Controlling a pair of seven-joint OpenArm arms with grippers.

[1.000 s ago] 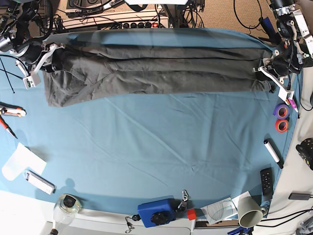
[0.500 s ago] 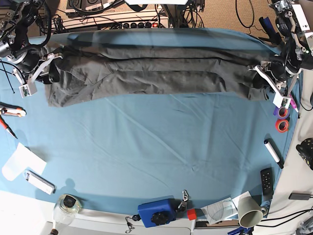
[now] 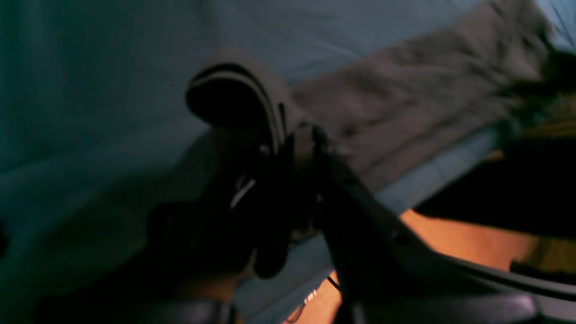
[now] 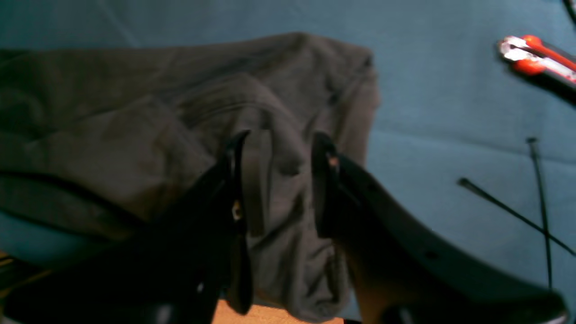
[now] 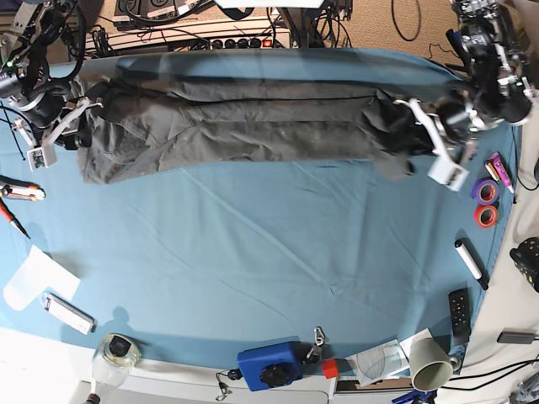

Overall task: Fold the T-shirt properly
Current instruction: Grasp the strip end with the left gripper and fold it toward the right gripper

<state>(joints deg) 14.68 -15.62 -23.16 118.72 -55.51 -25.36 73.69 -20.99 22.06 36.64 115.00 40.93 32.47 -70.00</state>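
Observation:
I should use my left gripper to let go of the end of the T-shirt on the middle of the long folded band (image 5: 229, 130) (image 3: 464, 76), near its bunched far part.
The dark grey T-shirt (image 5: 253, 126) lies as a long folded band across the far side of the blue table cloth (image 5: 253, 252). On the right of the base view, my left gripper (image 5: 415, 114) is shut on the shirt's right end, which bunches up there. The blurred left wrist view shows that gripper (image 3: 292, 139) with its jaws together and cloth (image 3: 405, 103) looped over them. At the left end, my right gripper (image 5: 82, 111) is open over the other end. In the right wrist view the T-shirt (image 4: 135, 135) lies beneath the empty gap of the right gripper (image 4: 276, 153).
A red-handled cutter (image 5: 21, 192) lies at the left edge, also in the right wrist view as the cutter (image 4: 535, 58) near black cable ties (image 4: 540, 202). Tape rolls (image 5: 484, 202), a marker (image 5: 470, 263) and a remote (image 5: 459, 313) sit right. A blue device (image 5: 269, 364) and a cup (image 5: 429, 362) stand in front.
My left gripper has carried the shirt's right end toward the left, so the cloth bunches there. My right gripper has drifted a little left, open and not holding its end.

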